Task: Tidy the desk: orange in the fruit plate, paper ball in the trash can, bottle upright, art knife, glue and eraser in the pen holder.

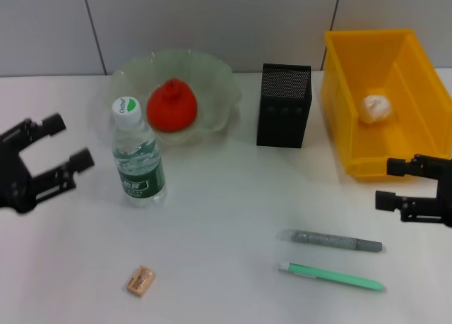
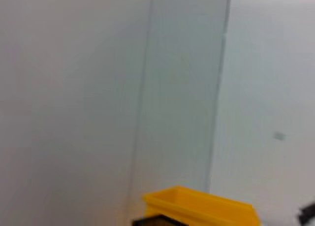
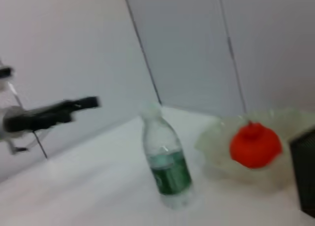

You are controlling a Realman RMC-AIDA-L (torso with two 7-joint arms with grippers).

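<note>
My right gripper is to close next just behind the white end (image 1: 300, 270) of the green art knife, which lies in front of the grey glue stick.
The orange (image 1: 171, 105) lies in the clear fruit plate (image 1: 219, 80). The water bottle (image 1: 138, 157) stands upright in front of the plate. The paper ball (image 1: 375, 107) lies in the yellow trash bin (image 1: 339, 91). The black mesh pen holder (image 1: 284, 105) stands between plate and bin. A grey glue stick (image 1: 332, 240), a green art knife (image 1: 330, 276) and a tan eraser (image 1: 141, 280) lie on the desk near the front. My left gripper (image 1: 69, 141) is open and empty, left of the bottle. My right gripper (image 1: 388, 183) is open and empty, in front of the bin.
The white desk (image 1: 226, 211) meets a grey panelled wall at the back. The right wrist view shows the bottle (image 3: 167, 162), the orange (image 3: 255, 145), the plate (image 3: 216, 152) and the left gripper (image 3: 49, 115) farther off. The left wrist view shows the bin's rim (image 2: 202, 206).
</note>
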